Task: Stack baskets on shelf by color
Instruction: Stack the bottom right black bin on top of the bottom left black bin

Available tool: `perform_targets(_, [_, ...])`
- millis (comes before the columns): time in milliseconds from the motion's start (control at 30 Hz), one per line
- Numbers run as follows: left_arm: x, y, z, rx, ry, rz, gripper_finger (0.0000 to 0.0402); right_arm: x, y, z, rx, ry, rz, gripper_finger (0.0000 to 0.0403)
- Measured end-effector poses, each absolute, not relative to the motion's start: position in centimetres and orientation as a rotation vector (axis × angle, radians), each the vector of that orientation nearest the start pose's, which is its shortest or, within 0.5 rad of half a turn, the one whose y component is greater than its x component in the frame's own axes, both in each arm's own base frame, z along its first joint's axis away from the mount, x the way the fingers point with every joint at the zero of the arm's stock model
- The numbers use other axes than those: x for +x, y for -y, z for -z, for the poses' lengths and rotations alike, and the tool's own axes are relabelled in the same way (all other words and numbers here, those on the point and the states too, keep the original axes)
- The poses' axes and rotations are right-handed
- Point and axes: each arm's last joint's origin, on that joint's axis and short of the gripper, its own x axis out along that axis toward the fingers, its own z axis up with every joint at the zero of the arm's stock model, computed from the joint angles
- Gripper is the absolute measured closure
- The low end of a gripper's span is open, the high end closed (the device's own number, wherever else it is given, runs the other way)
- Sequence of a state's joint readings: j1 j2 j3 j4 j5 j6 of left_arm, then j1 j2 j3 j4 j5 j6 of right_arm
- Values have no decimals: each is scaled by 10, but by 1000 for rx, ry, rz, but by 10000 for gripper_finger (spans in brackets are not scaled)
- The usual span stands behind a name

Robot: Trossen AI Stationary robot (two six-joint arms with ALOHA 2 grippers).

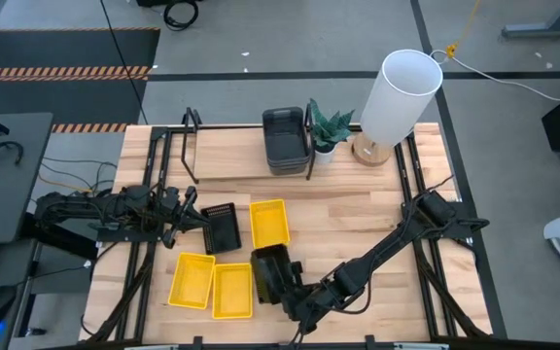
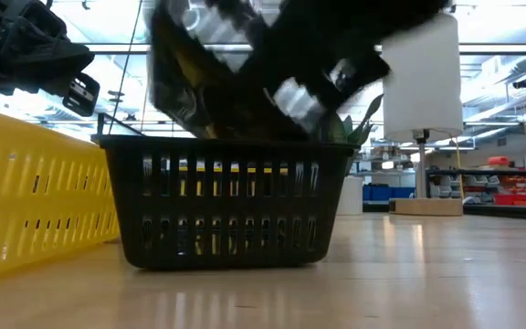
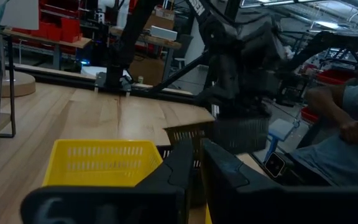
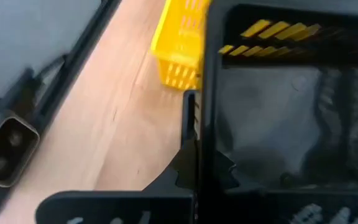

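Note:
The robot's right gripper should release the black basket, now near the table's front edge, on top of the other black basket (image 1: 282, 264) standing against the near end of the farthest yellow basket.
My right gripper (image 1: 292, 289) is shut on a black mesh basket (image 1: 270, 275) near the table's front edge. In the low view that basket (image 2: 226, 206) is tilted above the table. Three yellow baskets (image 1: 269, 223) (image 1: 192, 280) (image 1: 232, 290) lie on the table around it. Another black basket (image 1: 224, 227) lies just beyond my left gripper (image 1: 200, 218), which is all but shut and level at the table's left. Dark grey baskets (image 1: 285, 141) sit stacked on the shelf (image 1: 231, 163) at the back. My right gripper pinches the black basket's side wall at its rim (image 4: 199, 124), one finger inside the basket and one outside. The fingers slant down from the table's right. The basket is tilted; its bottom (image 2: 226, 263) is clear of the table.
A potted plant (image 1: 327, 131) and a white lamp (image 1: 397, 97) stand on the back right, next to the shelf. A person's arm (image 3: 347, 127) shows beyond the table in the left wrist view. Bare wood lies at the right of the table (image 1: 377, 224).

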State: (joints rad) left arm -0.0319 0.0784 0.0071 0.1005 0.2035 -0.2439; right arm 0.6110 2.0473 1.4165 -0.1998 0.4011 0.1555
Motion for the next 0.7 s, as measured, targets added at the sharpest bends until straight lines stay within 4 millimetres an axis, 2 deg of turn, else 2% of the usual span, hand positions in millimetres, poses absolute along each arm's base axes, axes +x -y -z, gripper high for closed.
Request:
perform_targets(133, [101,9,-169,-240,0,238,364,366,-244,-159,-288,-769,-141,398])
perform_targets(533, [102,9,-168,-242,-16,236,365,362,-232,-152,-253,-910,-100,398])
perform_targets(700, [103,9,-168,-242,-21,236,363,359,-230,-155,-263,-948,-95,398])
